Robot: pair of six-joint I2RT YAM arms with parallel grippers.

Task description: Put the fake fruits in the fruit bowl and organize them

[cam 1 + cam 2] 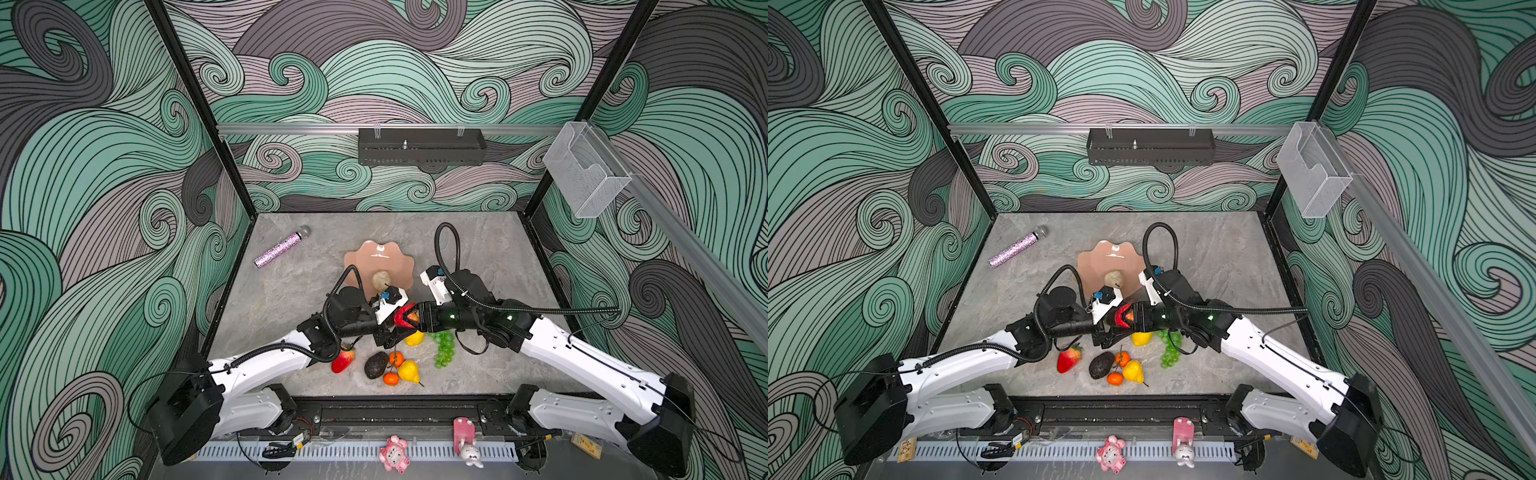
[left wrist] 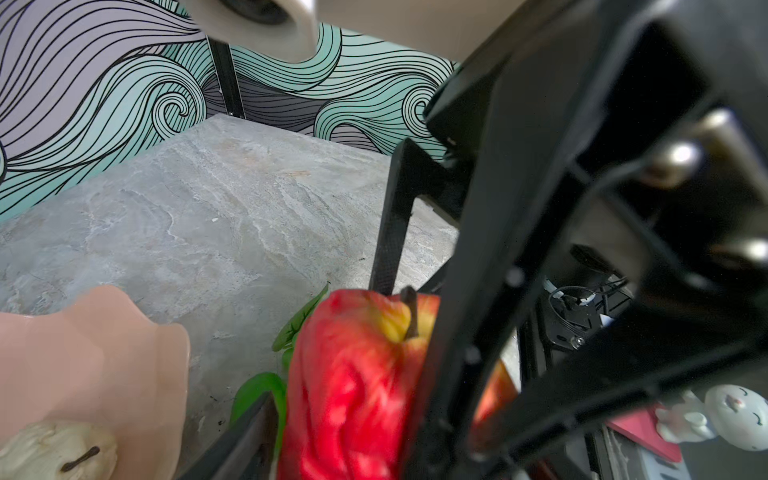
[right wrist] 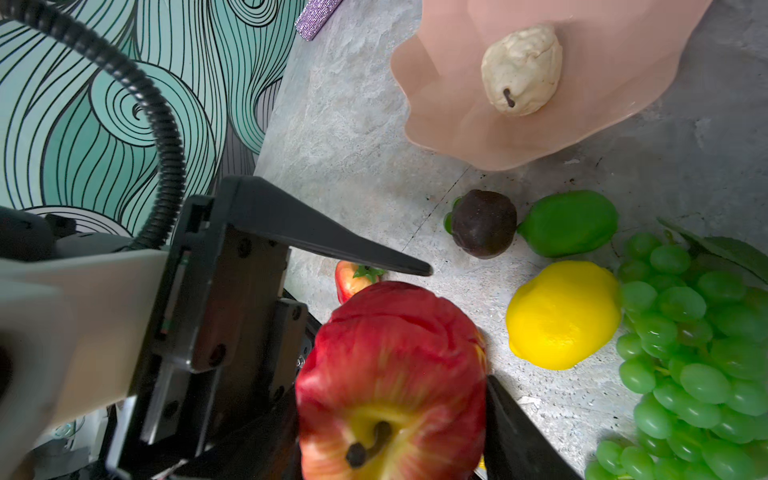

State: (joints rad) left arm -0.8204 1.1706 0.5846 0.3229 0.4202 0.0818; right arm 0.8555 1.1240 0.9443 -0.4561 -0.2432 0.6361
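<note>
The red apple's wide body fills my right gripper, so my left gripper will hold the apple while my right gripper takes it by the stem (image 3: 368, 445).
In both top views the two grippers meet over the fruit pile, in front of the fruit bowl (image 1: 365, 257) (image 1: 1096, 266). My right gripper (image 3: 395, 399) (image 1: 410, 316) is shut on the red apple (image 3: 395, 353) (image 2: 353, 395). My left gripper (image 2: 353, 419) (image 1: 397, 323) is open, its jaws either side of the same apple, and one finger (image 3: 357, 251) is just off the skin. A cream pear (image 3: 521, 70) (image 1: 380, 280) lies in the bowl. On the table lie a lemon (image 3: 563, 313), lime (image 3: 569, 222), green grapes (image 3: 698, 353), strawberry (image 1: 343, 360), avocado (image 1: 376, 365), tangerines (image 1: 396, 358) and yellow pear (image 1: 409, 371).
A glittery pink microphone (image 1: 282, 247) lies at the back left of the table. A white wire-mesh box (image 1: 586, 170) hangs on the right wall and a black shelf (image 1: 422, 147) on the back wall. Small pink toys (image 1: 394, 453) sit beyond the front rail.
</note>
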